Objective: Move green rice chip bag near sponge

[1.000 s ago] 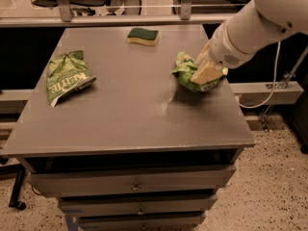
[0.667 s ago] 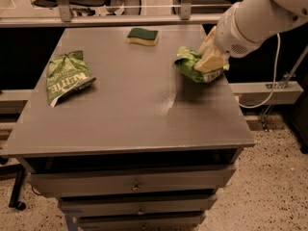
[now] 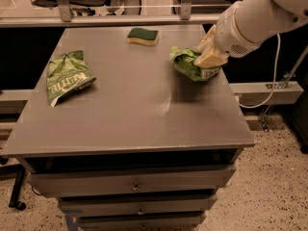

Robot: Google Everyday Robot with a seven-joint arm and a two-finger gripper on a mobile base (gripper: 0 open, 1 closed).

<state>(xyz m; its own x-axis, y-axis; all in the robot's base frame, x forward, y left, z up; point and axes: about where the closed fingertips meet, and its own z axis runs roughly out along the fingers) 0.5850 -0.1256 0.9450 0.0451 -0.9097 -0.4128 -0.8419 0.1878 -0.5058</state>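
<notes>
I will release the green rice chip bag near the table's far edge, against the sponge's end nearest my arm (image 3: 171, 33).
The green rice chip bag (image 3: 188, 64) is a puffy light-green bag held just above the right side of the grey table (image 3: 130, 105). My gripper (image 3: 208, 57) comes in from the right on a white arm and is shut on the bag's right end. The sponge (image 3: 143, 36), dark green on top with a pale yellow body, lies at the table's far middle, a short way up and left of the bag.
A flatter green Kettle bag (image 3: 66, 76) lies on the table's left side. Drawers (image 3: 134, 184) sit below the table's front edge. A rail (image 3: 120, 19) and chairs stand behind the table. A white cable (image 3: 269, 88) hangs at the right.
My gripper has lifted the green rice chip bag a little higher above the table. The Kettle bag and sponge have not moved.
</notes>
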